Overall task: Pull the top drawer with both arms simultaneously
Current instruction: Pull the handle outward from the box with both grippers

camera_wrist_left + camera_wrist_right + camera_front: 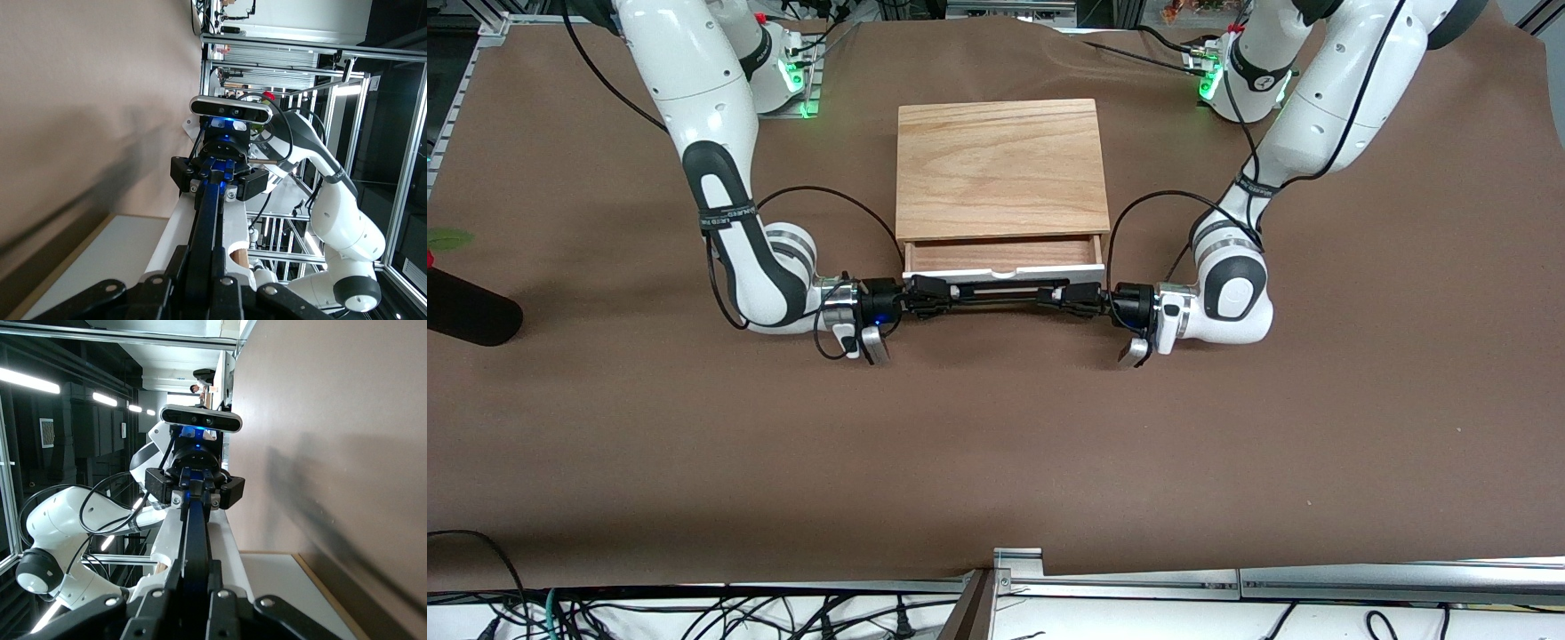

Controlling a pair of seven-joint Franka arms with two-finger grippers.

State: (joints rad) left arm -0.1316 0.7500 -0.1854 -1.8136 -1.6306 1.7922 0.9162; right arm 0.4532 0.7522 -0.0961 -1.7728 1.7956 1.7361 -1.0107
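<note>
I will release the black wire handle with my left gripper over the bare brown cloth [1009, 356] in front of the white panel.
The top drawer [1003, 254] stands partly pulled out of the light-oak cabinet [1000, 164], showing its reddish-brown inside. Its white front panel [1005, 276] faces the front camera, and its black wire handle [1005, 295] runs along it. My left gripper [1074, 299] is shut on the handle's end toward the left arm's end of the table. My right gripper [927, 296] is shut on the other end. In the left wrist view the left gripper [204, 270] clamps the handle [208, 213], with the right gripper [220, 179] farther along. In the right wrist view the right gripper [195, 587] clamps the handle [195, 533].
A brown cloth [996, 444] covers the table. A black cylinder [467, 308] and a green leaf [445, 238] lie at the right arm's end of the table. Both forearms rest low beside the drawer. Cables hang along the table's front edge [694, 613].
</note>
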